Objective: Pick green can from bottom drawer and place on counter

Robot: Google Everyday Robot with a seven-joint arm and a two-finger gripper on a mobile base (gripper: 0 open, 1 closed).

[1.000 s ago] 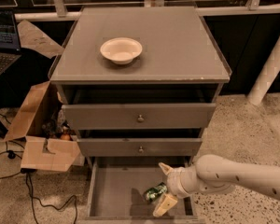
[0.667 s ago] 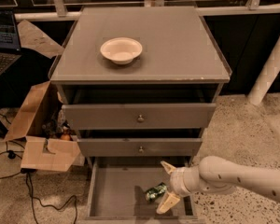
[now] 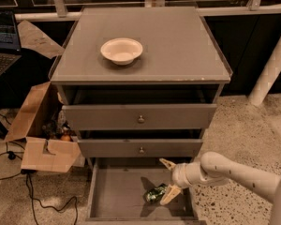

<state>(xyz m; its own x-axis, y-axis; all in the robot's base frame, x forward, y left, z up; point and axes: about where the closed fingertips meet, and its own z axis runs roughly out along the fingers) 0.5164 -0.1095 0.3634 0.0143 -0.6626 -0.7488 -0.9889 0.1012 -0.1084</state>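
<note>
My gripper is to move over to the green can in the bottom drawer next and then close around the can's body [image 3: 156,193].
The green can [image 3: 154,193] lies tilted on the floor of the bottom drawer [image 3: 117,196], which is pulled out, towards its right side. My gripper [image 3: 168,179] is down inside the drawer at the right, on the end of the pale arm coming in from the right. It is open, with its cream fingers [image 3: 167,163] spread wide. The lower fingertip is right beside the can, on its right. The can is not between the fingers. The counter [image 3: 178,46] is the grey top of the cabinet, above.
A cream bowl [image 3: 122,49] stands on the counter's left half. The two shallower knobbed drawers [image 3: 140,118] are partly open above the bottom one. An open cardboard box [image 3: 42,139] and cables lie on the floor at the left. A white post [image 3: 271,64] stands at the right.
My gripper has moved down and edged right inside the drawer. The can has stayed in the same place.
</note>
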